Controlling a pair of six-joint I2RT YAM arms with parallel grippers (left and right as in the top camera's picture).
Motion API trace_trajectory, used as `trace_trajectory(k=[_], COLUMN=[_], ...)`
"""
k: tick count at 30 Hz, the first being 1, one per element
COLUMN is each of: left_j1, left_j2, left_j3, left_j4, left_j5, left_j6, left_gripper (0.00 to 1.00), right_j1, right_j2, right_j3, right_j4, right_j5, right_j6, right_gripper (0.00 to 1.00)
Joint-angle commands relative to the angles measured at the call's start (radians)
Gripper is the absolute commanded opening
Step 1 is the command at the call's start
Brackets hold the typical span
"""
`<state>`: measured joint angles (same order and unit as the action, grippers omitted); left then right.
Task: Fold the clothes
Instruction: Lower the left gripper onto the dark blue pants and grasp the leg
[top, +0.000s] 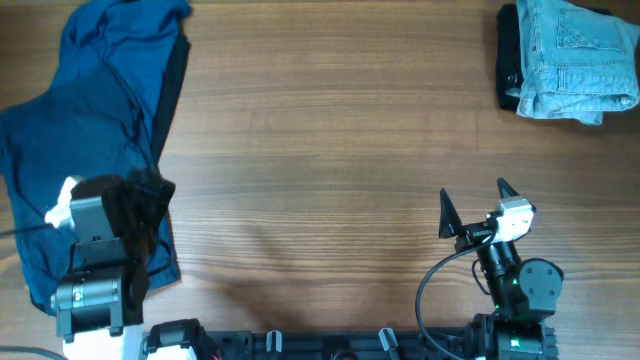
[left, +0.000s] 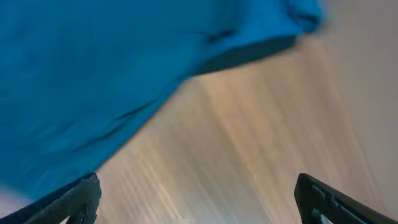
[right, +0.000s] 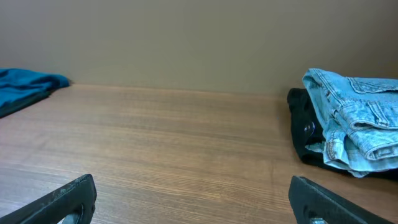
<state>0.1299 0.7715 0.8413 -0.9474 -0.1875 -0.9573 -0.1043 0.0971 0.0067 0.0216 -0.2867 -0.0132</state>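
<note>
The blue garment's near corner (top: 172, 277) (left: 32, 194) is on the side toward the table's bare middle. My left gripper goes there next and closes on it.
A blue garment (top: 80, 130) lies spread and rumpled on the left of the wooden table, with a dark lining along its right edge. It also fills the upper left of the blurred left wrist view (left: 93, 68). My left gripper (top: 145, 215) hovers over the garment's lower right edge, open and empty (left: 196, 196). My right gripper (top: 472, 208) is open and empty (right: 193, 199) above bare wood at the front right. A folded stack of light denim jeans (top: 575, 60) on a black garment (top: 508, 55) sits at the far right corner, and shows in the right wrist view (right: 351, 124).
Bare wooden tabletop (top: 330, 150) lies between the blue garment and the folded stack. The arm bases and cables (top: 430, 290) run along the front edge. A plain wall stands behind the table (right: 186, 37).
</note>
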Motion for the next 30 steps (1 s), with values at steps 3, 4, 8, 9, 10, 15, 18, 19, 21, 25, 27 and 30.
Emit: trace_trajectory(k=[3, 4, 8, 9, 10, 15, 18, 19, 21, 25, 27, 30], left_j1=[-0.001, -0.001, -0.001, 0.0, 0.0, 0.014, 0.071, 0.098, 0.167, 0.24, 0.256, 0.259], left_j2=[-0.002, 0.0, 0.008, 0.009, 0.012, 0.079, 0.161, 0.19, 0.253, 0.343, 0.394, 0.459], left_j3=[0.008, 0.008, -0.007, -0.017, -0.029, -0.077, -0.093, -0.093, -0.093, -0.094, -0.099, -0.119], left_j4=[-0.174, -0.198, -0.266, -0.263, -0.257, -0.239, -0.2, -0.19, -0.19, -0.186, -0.172, -0.102], left_j5=[-0.207, -0.208, -0.216, -0.222, -0.222, -0.23, -0.24, -0.237, -0.217, -0.188, -0.207, -0.206], left_j6=[-0.477, -0.494, -0.494, -0.496, -0.507, -0.626, -0.625, -0.621, -0.621, -0.618, -0.618, -0.577], left_gripper=[1.0, 1.0, 1.0, 1.0, 1.0, 1.0, 1.0, 1.0, 1.0, 1.0, 1.0, 1.0], right_j1=[0.002, 0.002, 0.002, 0.002, 0.002, 0.002, 0.002, 0.002, 0.002, 0.002, 0.002, 0.002], right_j2=[-0.004, -0.004, -0.004, -0.004, -0.004, -0.004, -0.004, -0.004, -0.004, -0.004, -0.004, -0.004], right_j3=[-0.002, -0.002, -0.002, -0.002, -0.002, -0.002, -0.002, -0.002, -0.002, -0.002, -0.002, -0.002], right_j4=[0.002, 0.002, 0.002, 0.002, 0.002, 0.002, 0.002, 0.002, 0.002, 0.002, 0.002, 0.002], right_j5=[0.005, 0.005, 0.005, 0.005, 0.005, 0.005, 0.005, 0.005, 0.005, 0.005, 0.005, 0.005], right_j6=[-0.01, -0.01, -0.01, -0.01, -0.01, -0.01, -0.011, -0.01, -0.01, -0.01, -0.01, -0.01], right_gripper=[1.0, 1.0, 1.0, 1.0, 1.0, 1.0, 1.0, 1.0, 1.0, 1.0, 1.0, 1.0])
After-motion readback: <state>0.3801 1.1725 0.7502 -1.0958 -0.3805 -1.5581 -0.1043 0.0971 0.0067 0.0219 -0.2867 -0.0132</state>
